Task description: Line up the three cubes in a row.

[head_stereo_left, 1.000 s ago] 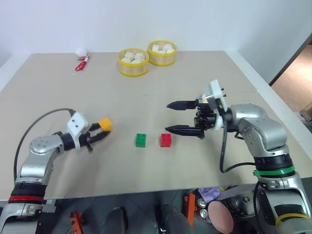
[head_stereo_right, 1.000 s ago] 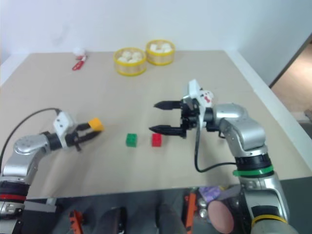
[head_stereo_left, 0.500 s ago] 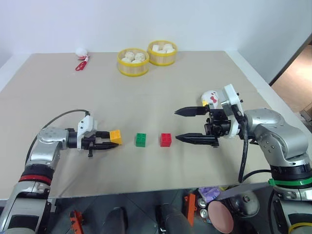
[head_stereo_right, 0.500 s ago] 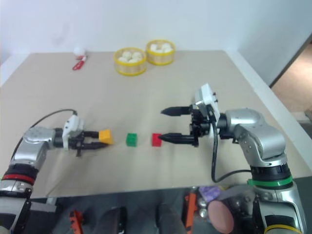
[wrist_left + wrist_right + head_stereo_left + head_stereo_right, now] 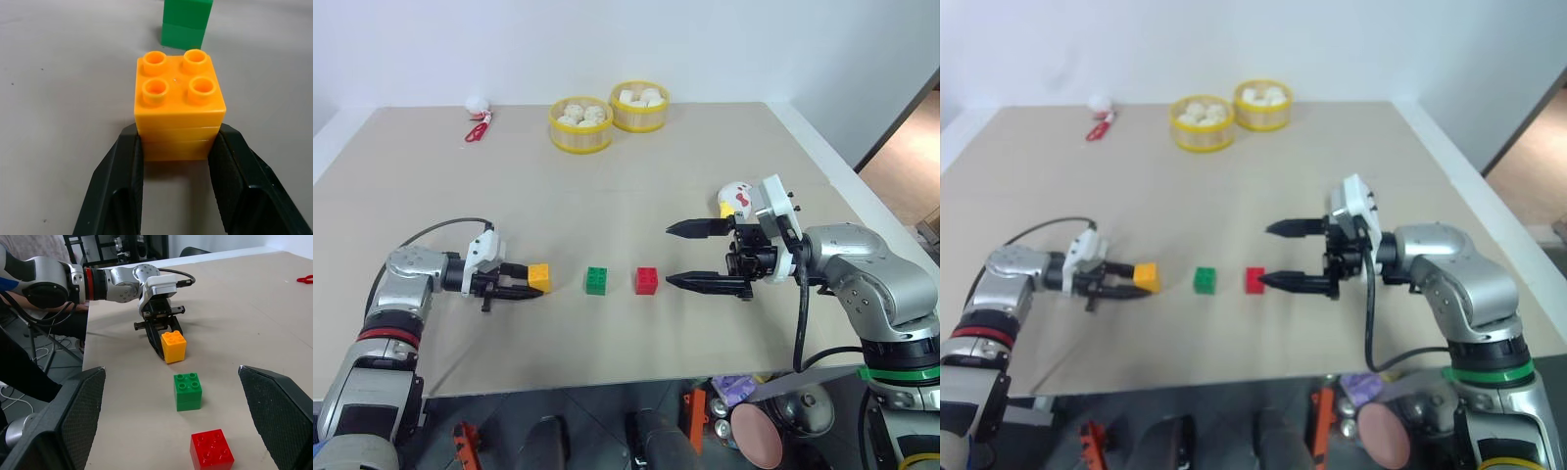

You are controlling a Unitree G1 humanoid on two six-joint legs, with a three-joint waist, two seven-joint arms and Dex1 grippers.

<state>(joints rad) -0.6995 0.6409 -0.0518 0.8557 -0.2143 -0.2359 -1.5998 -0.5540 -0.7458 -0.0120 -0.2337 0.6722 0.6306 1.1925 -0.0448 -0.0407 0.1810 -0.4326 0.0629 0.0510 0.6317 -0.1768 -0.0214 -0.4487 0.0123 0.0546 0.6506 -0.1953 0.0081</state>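
Next, my left gripper lets go of the orange-yellow cube on the table (image 5: 550,281) (image 5: 194,93) next to the green cube, in line with the red cube.
The orange-yellow cube (image 5: 540,277) is low at the tabletop on the left, and my left gripper (image 5: 535,283) is shut on it, one black finger (image 5: 123,181) on each side. It stands in line with the green cube (image 5: 596,281) and the red cube (image 5: 646,281), a slightly wider gap separating it from the green one. In the right wrist view, the orange-yellow cube (image 5: 174,346), green cube (image 5: 188,390) and red cube (image 5: 212,456) run in a near-straight row. My right gripper (image 5: 669,255) hangs open just right of the red cube, holding nothing.
Two yellow steamer baskets (image 5: 579,125) (image 5: 639,106) with white buns stand at the back of the table. A small white-and-red toy (image 5: 477,110) lies at the back left. The table's front edge (image 5: 607,380) runs well in front of the cubes.
My left gripper has come down and turned toward the green cube, bringing the orange-yellow cube closer to it. My right gripper has drawn back a little to the right, away from the red cube.
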